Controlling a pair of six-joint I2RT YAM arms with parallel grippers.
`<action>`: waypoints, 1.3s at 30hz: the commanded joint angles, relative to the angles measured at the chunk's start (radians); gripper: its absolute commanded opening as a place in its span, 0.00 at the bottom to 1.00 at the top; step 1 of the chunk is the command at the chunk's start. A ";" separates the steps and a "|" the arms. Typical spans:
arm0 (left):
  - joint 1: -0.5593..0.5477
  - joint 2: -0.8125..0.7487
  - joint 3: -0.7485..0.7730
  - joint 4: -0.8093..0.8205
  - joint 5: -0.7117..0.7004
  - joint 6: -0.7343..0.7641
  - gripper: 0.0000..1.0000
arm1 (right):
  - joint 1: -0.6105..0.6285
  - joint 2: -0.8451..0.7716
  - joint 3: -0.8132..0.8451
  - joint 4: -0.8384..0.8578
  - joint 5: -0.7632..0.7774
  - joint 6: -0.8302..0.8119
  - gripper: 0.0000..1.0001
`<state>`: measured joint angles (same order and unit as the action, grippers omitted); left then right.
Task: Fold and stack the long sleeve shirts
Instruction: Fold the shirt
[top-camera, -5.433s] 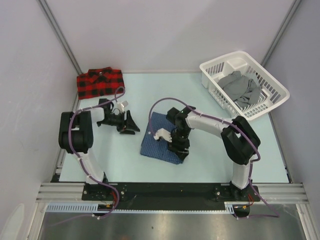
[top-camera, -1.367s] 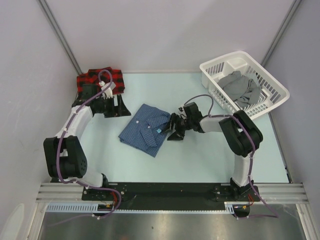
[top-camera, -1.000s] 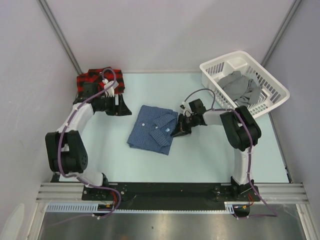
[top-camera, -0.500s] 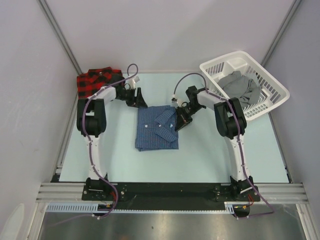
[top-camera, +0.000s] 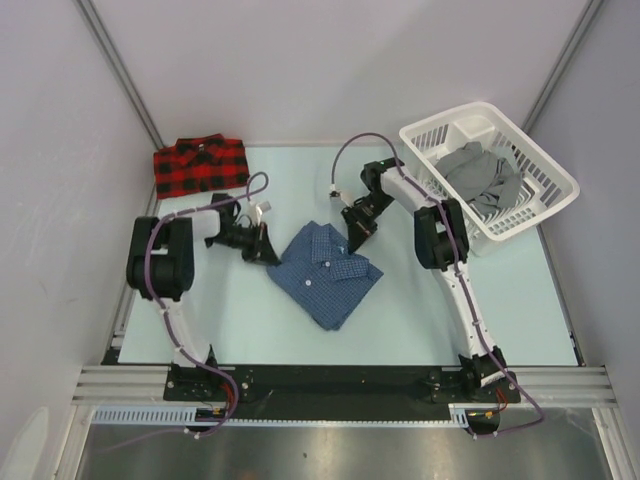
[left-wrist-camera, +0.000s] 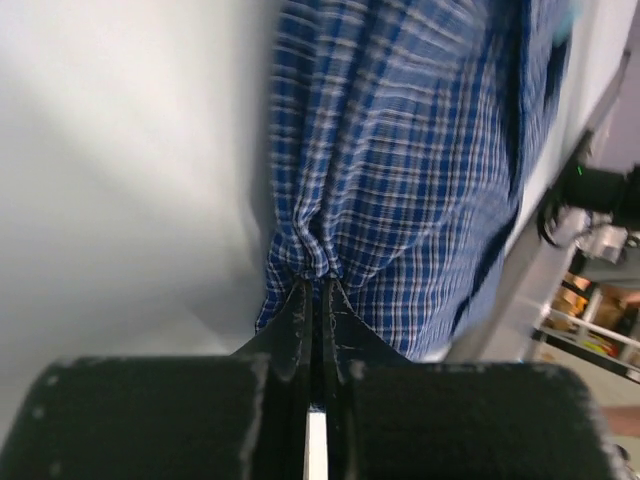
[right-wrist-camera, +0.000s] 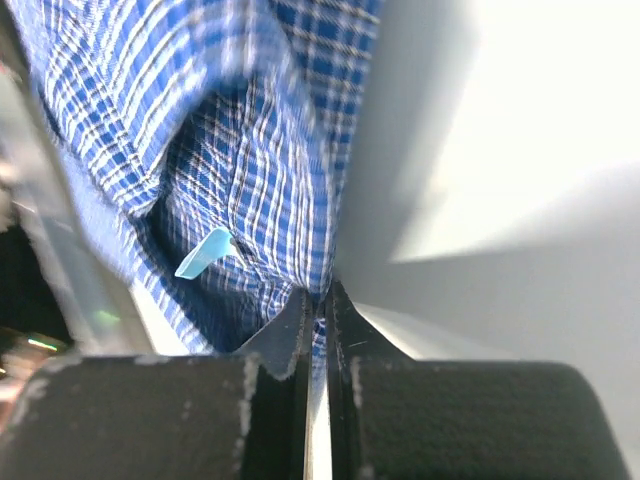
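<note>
The dark blue check shirt is slanted with my left gripper low on its side edge, so next I open and take the shirt's shoulder corner (top-camera: 308, 229) to straighten it.
The folded dark blue check shirt (top-camera: 328, 273) lies on the table's middle, turned diagonally, collar toward the back. My left gripper (top-camera: 270, 252) is shut on its left edge; the left wrist view shows the cloth (left-wrist-camera: 400, 180) pinched and puckered at the fingertips (left-wrist-camera: 298, 300). My right gripper (top-camera: 354, 238) is shut on the shirt's edge near the collar; the right wrist view shows the cloth (right-wrist-camera: 250, 180) and a light blue tag (right-wrist-camera: 203, 252) beside the jaws. The folded red-and-black plaid shirt (top-camera: 200, 166) lies at the back left corner.
A white laundry basket (top-camera: 540, 170) with grey clothing (top-camera: 483, 176) stands at the back right. Grey walls enclose the table on three sides. The arms' purple cables arch over the table behind the blue shirt.
Both grippers, holding the blue shirt, have swung it around on the table; it now lies diagonal and slightly nearer. The left gripper has moved nearer from beside the plaid shirt.
</note>
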<state>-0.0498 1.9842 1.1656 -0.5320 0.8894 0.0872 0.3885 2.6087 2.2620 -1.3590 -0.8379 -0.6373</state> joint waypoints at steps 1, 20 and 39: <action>0.007 -0.203 -0.223 -0.075 0.033 0.034 0.00 | 0.076 0.027 0.110 -0.154 0.114 -0.373 0.02; 0.058 -0.079 0.235 -0.339 -0.003 0.382 0.51 | 0.055 -0.366 -0.034 0.163 0.151 0.028 0.71; -0.055 0.102 0.336 -0.269 -0.112 0.352 0.01 | -0.005 -0.649 -0.921 0.555 -0.030 0.583 0.68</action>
<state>-0.1150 2.0586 1.4834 -0.8665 0.7872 0.4973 0.4088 1.9461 1.3399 -0.9295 -0.8192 -0.1589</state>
